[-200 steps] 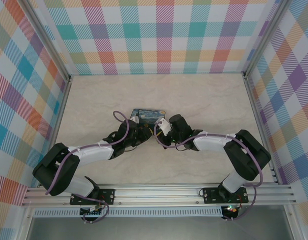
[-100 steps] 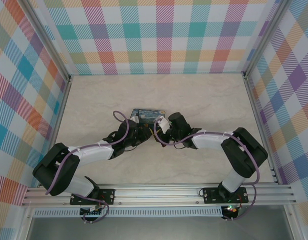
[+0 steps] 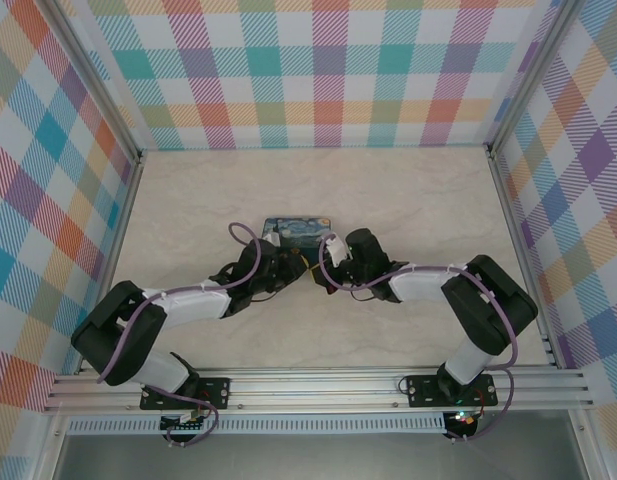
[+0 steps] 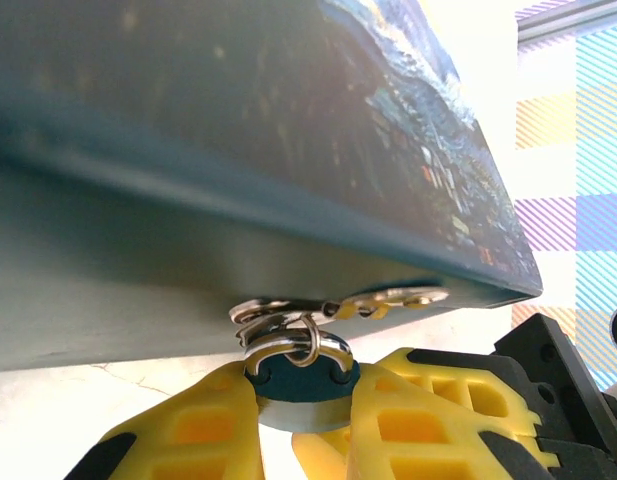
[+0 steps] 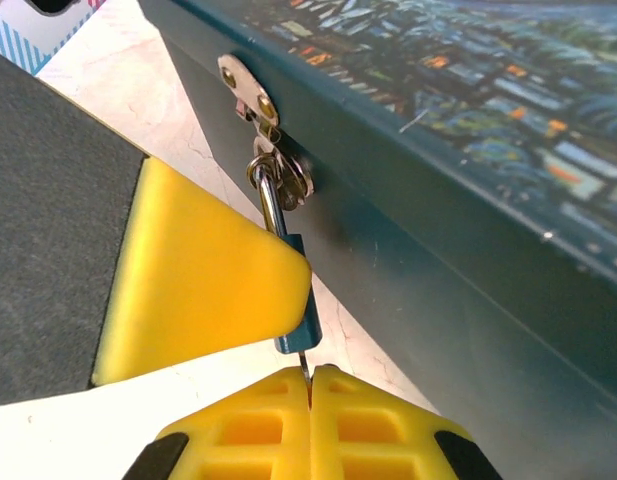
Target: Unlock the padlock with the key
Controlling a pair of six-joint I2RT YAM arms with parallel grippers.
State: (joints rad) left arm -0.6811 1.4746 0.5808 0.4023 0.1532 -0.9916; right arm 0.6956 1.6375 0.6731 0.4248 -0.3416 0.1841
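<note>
I have the padlock tipped in my left gripper with its shackle end pointing up, so I should open and grasp the padlock's body [image 5: 304,325] by its sides, broad side up.
The painted box [image 3: 298,228] lies mid-table, and the small blue padlock [image 4: 304,378] hangs from the hasp [image 5: 242,84] on its front wall by a silvery shackle [image 4: 288,340]. My left gripper [image 4: 300,395] is shut on the padlock's body, one yellow finger on each side. In the right wrist view the padlock [image 5: 301,318] points its lower end at my right gripper [image 5: 310,388]. That gripper is shut on the thin dark key [image 5: 304,366], whose tip meets the padlock's underside. In the top view the left gripper [image 3: 286,266] and right gripper [image 3: 322,272] meet in front of the box.
The left gripper's yellow finger [image 5: 203,270] fills the space left of the padlock in the right wrist view. Plaid walls [image 3: 318,75] enclose the marble table [image 3: 408,200], with an aluminium rail [image 3: 318,385] along the near edge. Free room lies behind and beside the box.
The right wrist has shifted slightly at the front of the box, first toward it and then a little right. The left gripper has stayed on the padlock.
</note>
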